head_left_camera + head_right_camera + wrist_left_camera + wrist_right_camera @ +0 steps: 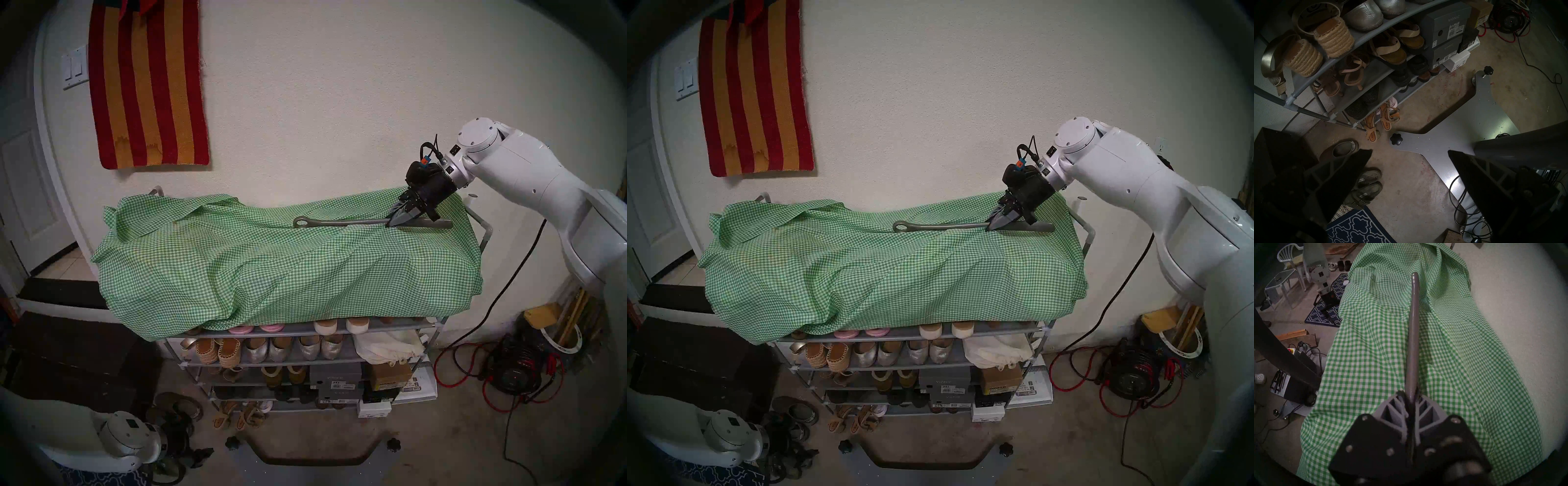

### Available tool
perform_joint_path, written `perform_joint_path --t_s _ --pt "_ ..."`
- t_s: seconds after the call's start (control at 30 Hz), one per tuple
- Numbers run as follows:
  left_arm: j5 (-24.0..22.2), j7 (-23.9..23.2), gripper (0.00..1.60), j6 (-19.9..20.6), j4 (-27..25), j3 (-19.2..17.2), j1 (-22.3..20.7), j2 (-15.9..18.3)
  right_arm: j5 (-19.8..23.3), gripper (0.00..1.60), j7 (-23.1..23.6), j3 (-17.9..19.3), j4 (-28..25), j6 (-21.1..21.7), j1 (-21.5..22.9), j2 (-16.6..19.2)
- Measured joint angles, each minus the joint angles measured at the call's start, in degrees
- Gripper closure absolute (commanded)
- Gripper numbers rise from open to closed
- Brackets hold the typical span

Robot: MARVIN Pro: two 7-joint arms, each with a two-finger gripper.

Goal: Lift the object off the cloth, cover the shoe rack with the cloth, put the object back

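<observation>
The robot's right gripper slants down on the shoehorn's handle with the blade sticking out behind, so it should open, back away and grip in line from the shoehorn's blade end (446, 224).
The green-and-white check cloth (271, 264) is draped over the top of the shoe rack (390, 325) and hangs down its front; it also fills the right wrist view (1449, 353). The grey metal shoehorn (342, 222) lies along the back of the cloth, ring end to the left, blade end to the right. My right gripper (395, 220) is shut on the shoehorn's shaft near the blade; in the right wrist view the gripper (1411, 394) clamps the shoehorn (1413, 327). My left gripper (1410, 152) is open and empty, low over the floor left of the rack.
The rack's lower tiers (1373, 71) hold shoes and shoeboxes (334, 380). A striped rug (146, 85) hangs on the wall. A dark low chest (68, 356) stands left. Red cables and a reel (509, 373) lie on the right. Loose shoes (1366, 185) and the robot base (1474, 132) are on the floor.
</observation>
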Motion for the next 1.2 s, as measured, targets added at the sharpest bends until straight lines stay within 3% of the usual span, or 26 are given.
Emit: perform_joint_path --t_s 0.1,0.2,0.33,0.53,0.6,0.63,0.7,0.93,1.0,1.1,1.17,1.2 --pt "0.0 0.0 0.0 0.0 0.0 0.0 -0.01 0.0 0.17 1.17 0.4 0.2 0.27 -0.19 0.0 0.23" --pt "0.0 0.0 0.0 0.0 0.0 0.01 -0.01 0.0 0.34 1.21 0.66 0.38 0.68 -0.38 0.0 0.43" --pt "0.0 0.0 0.0 0.0 0.0 0.01 -0.01 0.0 0.45 0.98 0.68 0.43 1.33 -0.57 0.0 0.58" --pt "0.0 0.0 0.0 0.0 0.0 0.02 -0.02 0.0 0.83 0.8 0.68 0.13 2.25 -0.53 -0.01 0.73" --pt "0.0 0.0 0.0 0.0 0.0 0.02 -0.03 0.0 1.09 0.61 0.68 -0.25 2.44 -0.41 0.0 0.83" --pt "0.0 0.0 0.0 0.0 0.0 0.02 -0.03 0.0 1.18 0.37 0.68 -0.38 2.5 -0.38 0.0 0.86" --pt "0.0 0.0 0.0 0.0 0.0 0.03 -0.03 0.0 1.61 0.15 0.68 -0.87 2.74 -0.27 0.03 0.99" --pt "0.0 0.0 0.0 0.0 0.0 0.04 -0.04 0.0 3.18 0.21 0.67 -3.05 3.78 -0.29 0.12 1.2" --pt "0.0 0.0 0.0 0.0 0.0 0.05 -0.05 0.0 3.88 0.41 0.67 -4.12 3.93 -0.57 0.25 1.27" --pt "0.0 0.0 0.0 0.0 0.0 0.05 -0.05 0.0 4.57 0.46 0.67 -5.19 3.58 -0.86 0.47 1.52" --pt "0.0 0.0 0.0 0.0 0.0 0.06 -0.06 0.0 5.09 0.82 0.67 -5.98 2.99 -1.03 0.64 1.85" --pt "0.0 0.0 0.0 0.0 0.0 0.06 -0.06 0.0 5.27 0.82 0.67 -6.26 2.79 -1.08 0.71 1.98"
